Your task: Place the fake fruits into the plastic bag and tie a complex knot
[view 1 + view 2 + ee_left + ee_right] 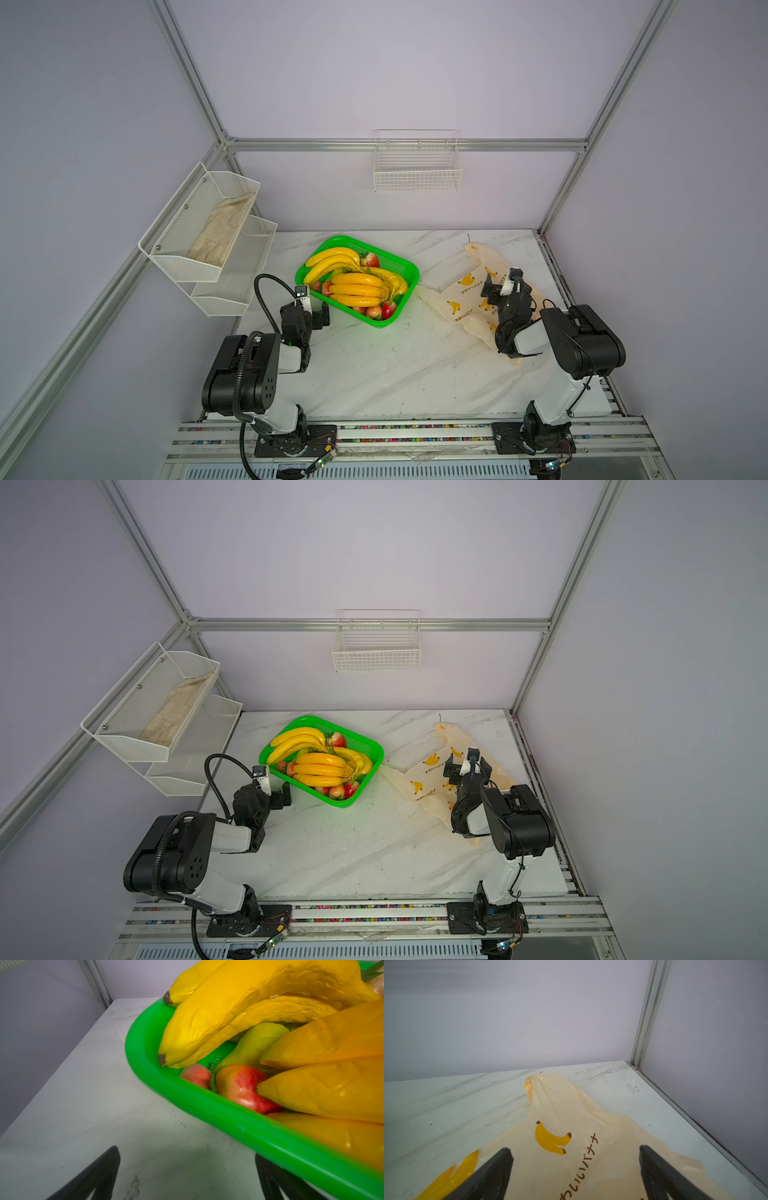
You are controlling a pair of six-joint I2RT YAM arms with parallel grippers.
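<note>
Next, my right gripper needs to go to the edge of the plastic bag's opening (454, 284) (518, 1124), between its two handle strips, and close there.
The fake fruits fill a green basket (405, 286) (207, 1105): yellow banana bunches (357, 289) (228, 1012), red-pink apples (388, 309) (239, 1086) and a green pear (253, 1043). My left gripper (313, 302) (187, 1152) is open just outside the basket's near-left rim, over bare table, one finger under the rim. The plastic bag (465, 291) (612, 1136) lies flat and crumpled at the right, one handle strip (550, 1093) stretching toward the back wall. Low over the bag hangs my right gripper (500, 280) (574, 1148), open and holding nothing. No knot is in view.
A white mesh shelf (232, 286) with a beige cloth (220, 232) hangs on the left wall, close to my left arm. A wire basket (417, 170) hangs on the back wall. The table's right edge and a frame post (648, 1014) run close beside the bag.
</note>
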